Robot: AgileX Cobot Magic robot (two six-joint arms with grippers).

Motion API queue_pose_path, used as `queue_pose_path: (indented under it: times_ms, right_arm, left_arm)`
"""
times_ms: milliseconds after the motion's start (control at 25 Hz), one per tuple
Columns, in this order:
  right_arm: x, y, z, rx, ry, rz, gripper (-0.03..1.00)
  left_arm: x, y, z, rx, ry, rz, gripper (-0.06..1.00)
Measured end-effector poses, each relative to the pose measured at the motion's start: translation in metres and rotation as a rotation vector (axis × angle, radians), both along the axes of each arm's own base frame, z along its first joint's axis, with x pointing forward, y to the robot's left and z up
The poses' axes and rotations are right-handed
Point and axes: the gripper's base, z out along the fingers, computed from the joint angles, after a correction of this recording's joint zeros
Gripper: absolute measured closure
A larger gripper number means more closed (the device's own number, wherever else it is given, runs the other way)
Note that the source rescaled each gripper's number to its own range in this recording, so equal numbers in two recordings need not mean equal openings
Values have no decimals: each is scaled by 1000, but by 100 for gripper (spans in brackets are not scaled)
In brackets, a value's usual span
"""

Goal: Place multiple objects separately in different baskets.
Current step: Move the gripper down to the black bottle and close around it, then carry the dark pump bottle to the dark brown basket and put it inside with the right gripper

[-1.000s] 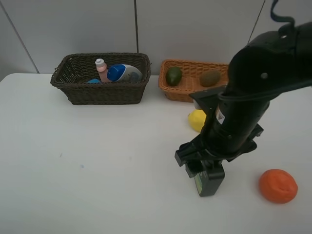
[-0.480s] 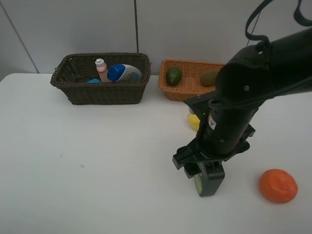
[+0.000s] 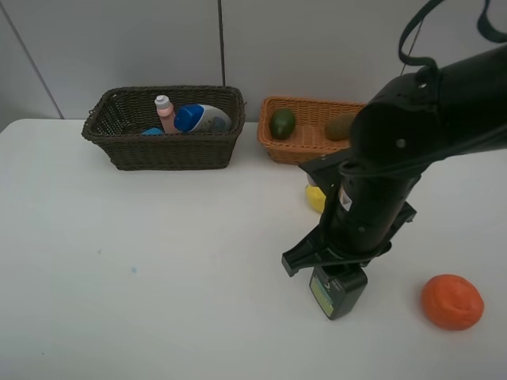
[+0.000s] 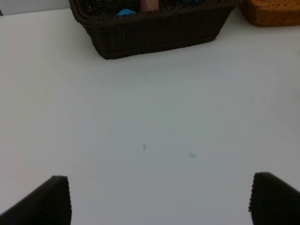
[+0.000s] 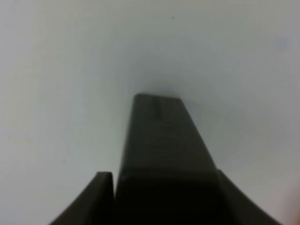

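The robot's right gripper needs to release the dark green bottle in the dark brown basket's end [image 3: 215,115] nearest the light basket.
My right gripper [image 3: 336,273] is shut on the dark green bottle [image 3: 337,291], which lies low at the table near the front; in the right wrist view the bottle [image 5: 161,140] fills the gap between my fingers. The dark brown basket [image 3: 162,152] holds the pink bottle [image 3: 165,113] and the white blue-capped tube [image 3: 204,119]. The light orange-tan basket [image 3: 291,150] holds the dark green oval fruit [image 3: 282,123] and the kiwi [image 3: 341,127]. The lemon [image 3: 315,196] and the orange [image 3: 451,302] lie on the table. My left gripper [image 4: 159,201] is open and empty. The black flat block is partly hidden.
A small blue item [image 3: 152,131] lies in the dark basket. The right arm [image 3: 396,158] hides part of the light basket and the lemon. The left wrist view shows the dark basket [image 4: 154,33] and a corner of the light basket [image 4: 276,14] ahead.
My right arm shifted slightly left, then its fingers closed in around the bottle. More of the block's green label now shows. Everything else is still.
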Motion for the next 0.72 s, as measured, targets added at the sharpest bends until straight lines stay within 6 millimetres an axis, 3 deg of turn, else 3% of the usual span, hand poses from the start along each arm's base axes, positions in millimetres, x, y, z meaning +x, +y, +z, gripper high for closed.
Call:
queue_pose_path:
  times_ms: [320,480,720]
  right_arm:
    - [-2,-3,8,-31,19,-5,88]
    - [8,7,52,57,-72,19,88]
    - [40,40,126,285,-346,117,88]
  left_arm:
    - [0,0,0,0,0,0,-5]
    - [0,0,0,0,0,0,-5]
    - [0,0,0,0,0,0,-5]
